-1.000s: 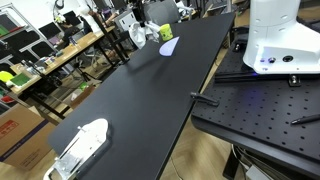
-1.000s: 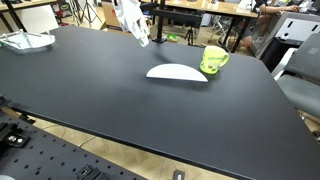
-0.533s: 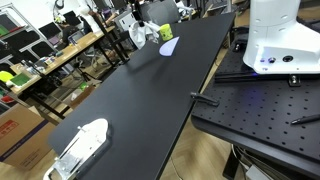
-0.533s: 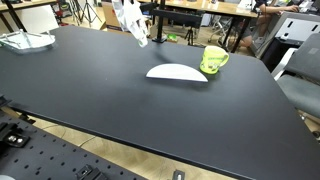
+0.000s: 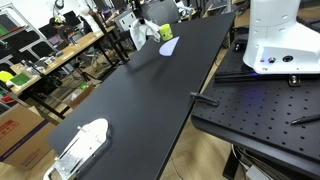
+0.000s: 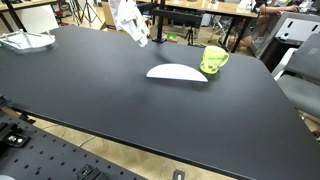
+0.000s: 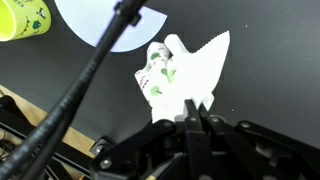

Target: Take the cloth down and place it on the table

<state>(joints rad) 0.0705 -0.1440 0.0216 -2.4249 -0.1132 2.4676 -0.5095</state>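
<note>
The robot's gripper will release the cloth partly over the flat white half-circle (image 5: 177, 46), near the green mug on the table.
The cloth (image 7: 185, 70) is white with small green marks and hangs over the far end of the black table (image 6: 150, 110). My gripper (image 7: 190, 108) is shut on its upper edge, the two fingers pressed together on the fabric. In both exterior views the cloth (image 5: 140, 32) (image 6: 130, 22) dangles just above the tabletop, with the gripper (image 5: 135, 17) directly over it. The arm itself is mostly hidden against the background clutter.
A flat white half-circle (image 6: 176, 72) and a green mug (image 6: 213, 59) sit close to the cloth. A white tray-like object (image 5: 82, 145) lies at the table's other end. The robot base (image 5: 280, 40) stands on a perforated bench beside the table.
The fingers have closed onto the cloth's top edge. The cloth and the arm stay almost where they were.
</note>
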